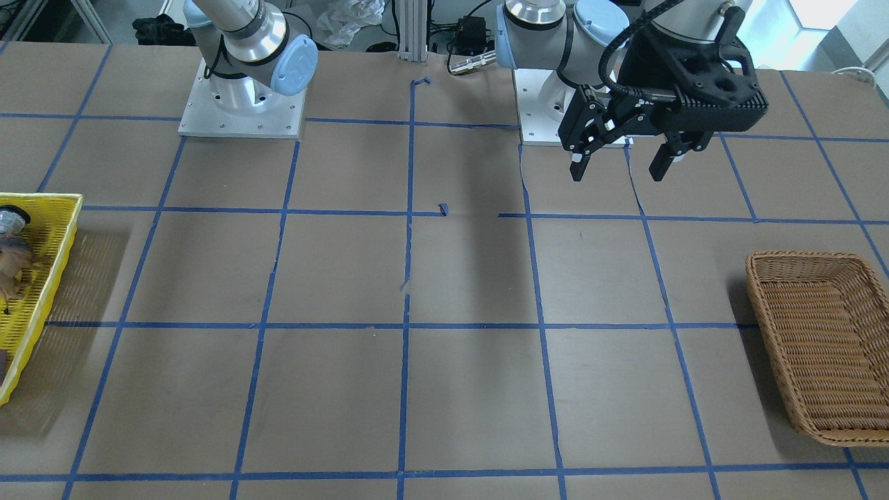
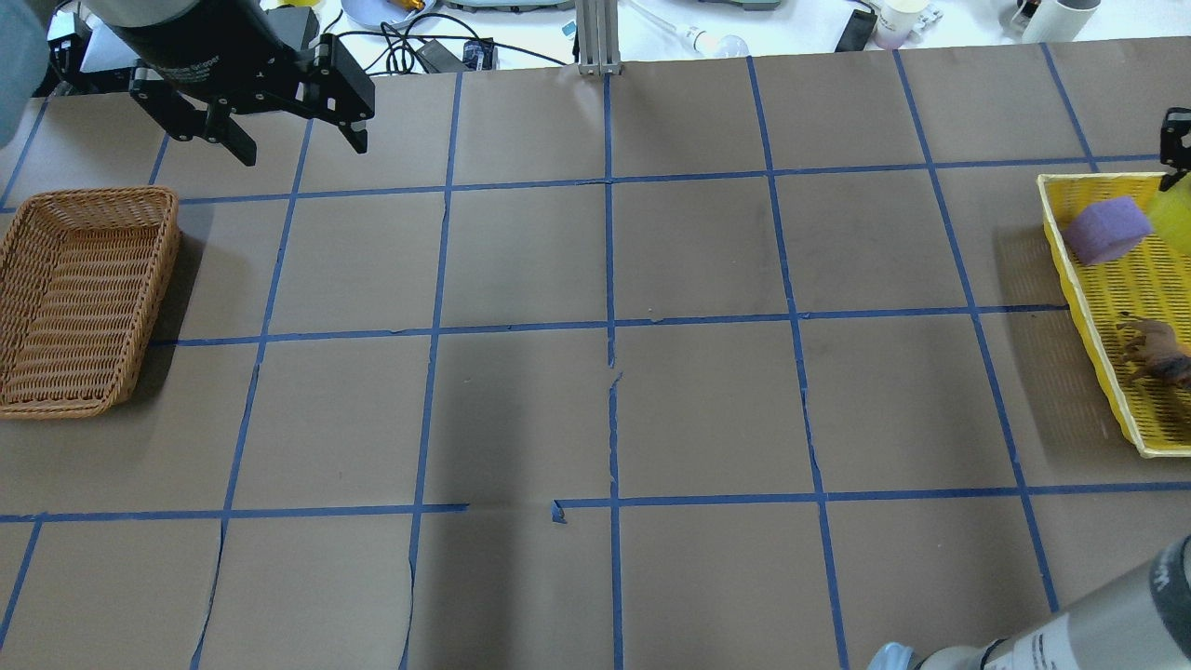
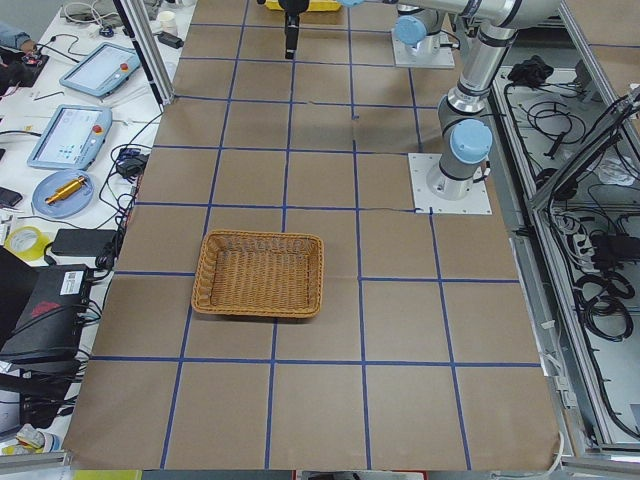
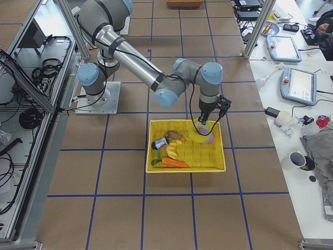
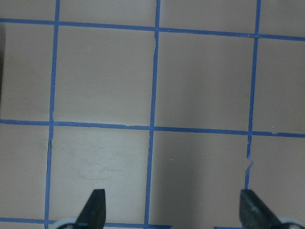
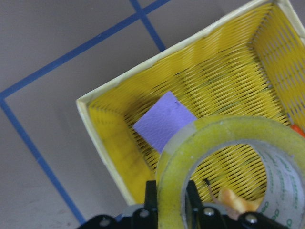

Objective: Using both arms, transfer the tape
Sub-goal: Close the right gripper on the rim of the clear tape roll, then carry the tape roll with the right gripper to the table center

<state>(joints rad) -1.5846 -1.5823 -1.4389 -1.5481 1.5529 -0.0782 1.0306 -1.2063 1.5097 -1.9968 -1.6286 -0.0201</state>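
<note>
The robot's right gripper will release the yellow tape roll over the blue line crossing midway (image 1: 409,328) between the baskets.
The yellow tape roll (image 6: 228,157) with a pale core is pinched by its wall in my right gripper (image 6: 171,202), held above the far end of a yellow basket (image 6: 105,138). In the exterior right view the right gripper (image 4: 210,115) hangs over the basket with the tape (image 4: 202,130) under it. In the overhead view the tape (image 2: 1174,216) and the gripper (image 2: 1178,158) show at the right edge. My left gripper (image 1: 620,165) is open and empty, raised above the table near its base; it also shows in the overhead view (image 2: 298,144) and in the left wrist view (image 5: 174,210).
The yellow basket (image 2: 1098,307) holds a purple sponge (image 2: 1104,229), a brown toy animal (image 2: 1154,349) and other small items. A brown wicker basket (image 2: 84,298) stands at the table's left end, near the left gripper. Blue tape grid lines cross the brown table.
</note>
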